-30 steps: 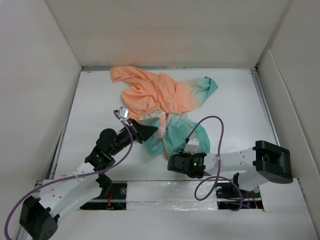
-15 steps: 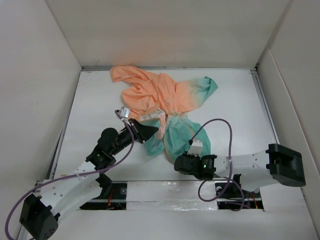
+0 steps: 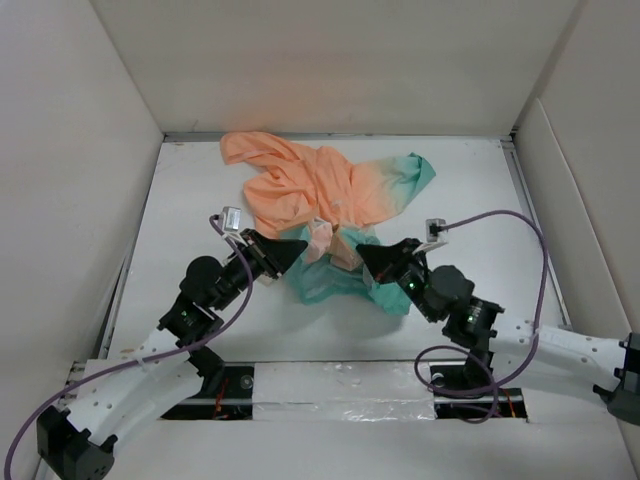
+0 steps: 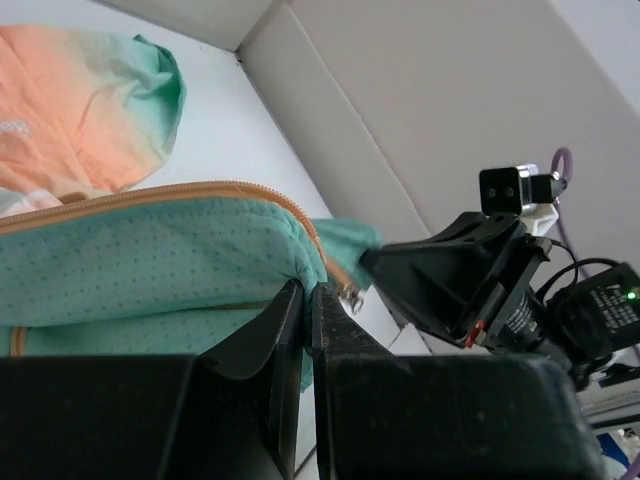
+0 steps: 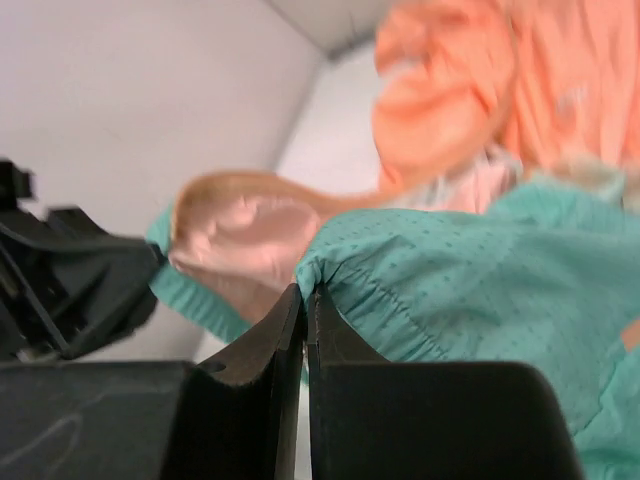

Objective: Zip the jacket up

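Observation:
Next, I release the teal hem edge with my right gripper on the bare white table (image 3: 343,329) just behind the foil tape.
The jacket (image 3: 330,195) lies crumpled mid-table, peach-orange at the back and teal-green toward me. My left gripper (image 3: 300,245) is shut on the teal hem by the orange zipper line (image 4: 200,192); a small metal zipper pull (image 4: 350,297) hangs just past the fingertips. My right gripper (image 3: 362,252) is shut on another teal hem edge (image 5: 400,270), facing the left gripper. The hem hangs slack between the two. The right gripper (image 4: 440,275) shows in the left wrist view, and the left gripper (image 5: 70,290) shows in the right wrist view.
White walls (image 3: 70,150) enclose the table on the left, back and right. A purple cable (image 3: 520,240) loops over the right arm. The table's near edge (image 3: 330,385) has foil tape between the arm bases.
My right arm has swung forward and up from the near edge and closed on the teal hem. My left gripper has lifted the hem slightly up and to the left.

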### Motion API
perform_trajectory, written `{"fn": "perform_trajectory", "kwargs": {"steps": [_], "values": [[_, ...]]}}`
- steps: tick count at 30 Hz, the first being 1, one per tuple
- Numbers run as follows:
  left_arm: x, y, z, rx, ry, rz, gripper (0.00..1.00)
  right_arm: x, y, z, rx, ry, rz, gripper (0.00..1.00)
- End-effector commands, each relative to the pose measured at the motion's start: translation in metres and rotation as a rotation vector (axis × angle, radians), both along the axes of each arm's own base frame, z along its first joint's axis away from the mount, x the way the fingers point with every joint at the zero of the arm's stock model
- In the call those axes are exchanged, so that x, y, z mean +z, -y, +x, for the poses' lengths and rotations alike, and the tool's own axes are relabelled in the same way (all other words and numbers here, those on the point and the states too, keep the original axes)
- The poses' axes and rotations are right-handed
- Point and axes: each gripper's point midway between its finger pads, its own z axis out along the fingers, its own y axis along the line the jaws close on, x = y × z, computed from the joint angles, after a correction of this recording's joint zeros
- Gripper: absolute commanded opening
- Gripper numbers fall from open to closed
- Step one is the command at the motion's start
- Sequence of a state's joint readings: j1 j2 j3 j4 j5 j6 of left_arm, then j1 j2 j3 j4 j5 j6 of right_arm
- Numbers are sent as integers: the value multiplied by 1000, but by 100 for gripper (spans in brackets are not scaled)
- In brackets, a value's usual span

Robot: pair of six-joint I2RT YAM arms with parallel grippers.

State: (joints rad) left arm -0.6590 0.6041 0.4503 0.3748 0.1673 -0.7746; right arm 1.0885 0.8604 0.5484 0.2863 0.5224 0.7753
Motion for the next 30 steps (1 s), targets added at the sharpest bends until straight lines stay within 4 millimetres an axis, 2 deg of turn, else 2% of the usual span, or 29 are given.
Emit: {"fn": "perform_trajectory", "kwargs": {"steps": [1,2,3,4,5,6,7,8,10,11,13,16,18,22,24,25,30], "values": [[36,-6,4,37,36,-62,0,97,27,-3,-40,379,319,0],[38,-7,5,45,36,-67,0,66,26,0,-61,366,282,0],[39,-7,5,48,35,-72,0,55,33,10,-132,338,288,0],[38,-7,5,48,23,-74,0,55,42,24,-166,322,354,0],[37,-6,5,45,18,-74,0,51,39,31,-141,344,331,0],[34,-4,6,38,4,-74,0,56,30,32,-52,355,408,0],[32,-1,7,29,-3,-74,0,46,25,36,-32,333,391,0],[25,4,5,4,-20,-70,0,63,30,32,-18,383,464,0],[19,12,7,-28,-34,-78,0,66,30,35,13,373,522,0],[8,16,5,-50,-54,-74,0,71,30,35,23,386,538,0],[-2,19,5,-68,-55,-102,0,74,22,37,59,357,569,0],[-8,19,7,-38,-73,-103,0,82,21,33,78,382,600,0],[-6,22,6,-31,-69,-109,0,86,20,29,81,389,625,0],[18,18,7,-11,-24,-185,0,95,16,26,80,404,661,0],[23,14,12,25,-18,-206,0,98,12,26,83,408,687,0],[29,13,12,27,9,-229,0,105,11,19,94,427,719,0],[21,15,16,28,-3,-247,0,102,3,24,73,419,741,0]]}}
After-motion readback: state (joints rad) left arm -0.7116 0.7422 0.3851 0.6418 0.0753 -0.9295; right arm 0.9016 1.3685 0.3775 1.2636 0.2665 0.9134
